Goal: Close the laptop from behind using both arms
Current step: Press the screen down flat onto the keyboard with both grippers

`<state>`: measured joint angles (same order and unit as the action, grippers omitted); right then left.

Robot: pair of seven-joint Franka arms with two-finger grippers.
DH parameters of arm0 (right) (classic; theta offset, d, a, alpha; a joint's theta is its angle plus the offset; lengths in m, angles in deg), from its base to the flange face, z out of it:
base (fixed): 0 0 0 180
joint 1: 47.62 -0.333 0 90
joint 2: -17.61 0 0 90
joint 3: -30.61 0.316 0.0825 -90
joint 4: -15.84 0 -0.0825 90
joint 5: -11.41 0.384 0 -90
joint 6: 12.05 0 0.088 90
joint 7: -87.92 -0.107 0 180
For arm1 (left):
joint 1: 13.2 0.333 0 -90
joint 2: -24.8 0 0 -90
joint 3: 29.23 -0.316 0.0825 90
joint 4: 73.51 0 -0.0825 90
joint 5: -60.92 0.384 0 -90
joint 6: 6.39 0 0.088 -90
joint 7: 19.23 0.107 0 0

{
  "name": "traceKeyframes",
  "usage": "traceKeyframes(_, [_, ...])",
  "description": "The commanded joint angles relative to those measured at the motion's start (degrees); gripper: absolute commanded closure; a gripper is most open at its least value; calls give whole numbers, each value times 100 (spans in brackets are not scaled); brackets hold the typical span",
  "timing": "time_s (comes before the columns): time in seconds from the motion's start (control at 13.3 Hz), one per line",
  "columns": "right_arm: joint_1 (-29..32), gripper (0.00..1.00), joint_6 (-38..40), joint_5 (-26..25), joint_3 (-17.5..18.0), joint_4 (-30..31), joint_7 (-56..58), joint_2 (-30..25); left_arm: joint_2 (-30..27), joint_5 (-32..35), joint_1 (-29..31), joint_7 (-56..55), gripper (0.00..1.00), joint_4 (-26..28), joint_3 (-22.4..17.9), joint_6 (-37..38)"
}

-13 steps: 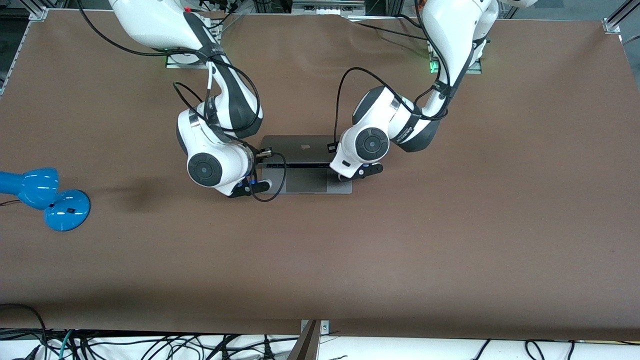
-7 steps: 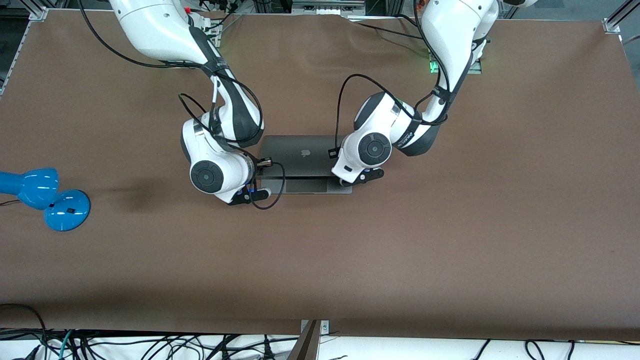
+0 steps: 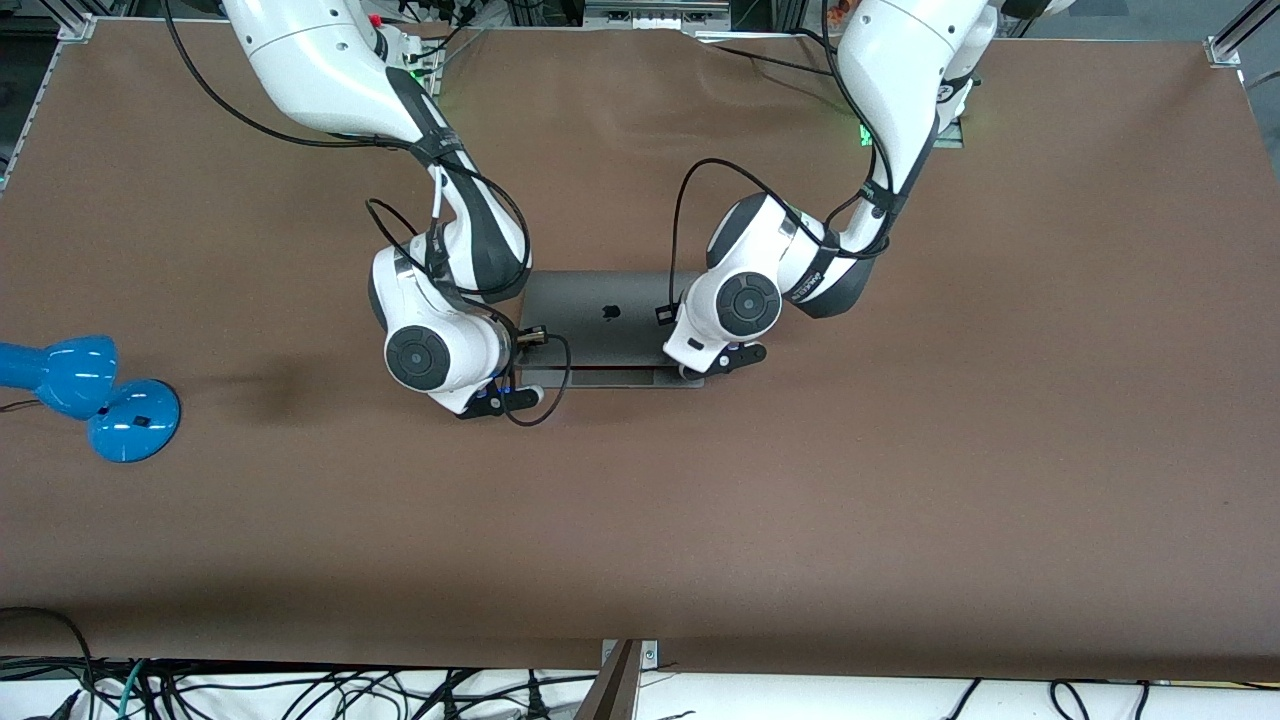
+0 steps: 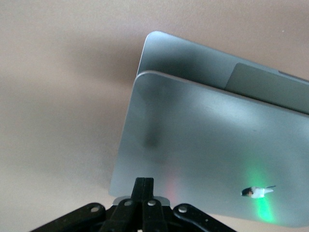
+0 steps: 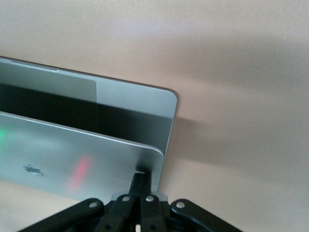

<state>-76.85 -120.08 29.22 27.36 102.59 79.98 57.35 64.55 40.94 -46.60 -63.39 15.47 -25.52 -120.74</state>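
Once the robot's right gripper lets go, the lid, now tilted low over the base, will lie flat on the space-grey laptop's base [image 3: 613, 330].
The space-grey laptop [image 3: 600, 325] lies mid-table with its lid tilted low over the base. Only a thin strip of the base shows at the edge nearer the front camera. My left gripper [image 3: 712, 362] is at the lid's corner toward the left arm's end. In the left wrist view it [image 4: 144, 181] is shut, with its fingertips against the lid's outer face [image 4: 207, 154]. My right gripper [image 3: 500, 392] is at the other lid corner. In the right wrist view it [image 5: 142, 176] is shut and presses the lid [image 5: 82, 154] near its corner. The keyboard is hidden.
A blue desk lamp [image 3: 95, 392] lies near the table edge at the right arm's end. Black cables loop from both wrists over the laptop's sides. The brown table [image 3: 900, 480] stretches wide around the laptop.
The lid has swung down toward the base, hiding the keyboard and most of the trackpad. Both grippers have moved with it, lower and toward the front camera.
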Motion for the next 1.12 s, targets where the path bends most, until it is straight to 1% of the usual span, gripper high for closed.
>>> traceKeyframes(0.0, [40, 100, -68, -58, 27, -141, 91, 131, 235, 127, 19, 57, 100, -179, 25, -148])
traceKeyframes(0.45, [31, 100, -297, -58, 27, -141, 100, 236, 437, 127, 19, 101, 100, -293, 25, -228])
traceKeyframes(1.05, [31, 100, -639, -49, 27, -141, 135, 412, 605, 127, 19, 101, 100, -302, 25, -439])
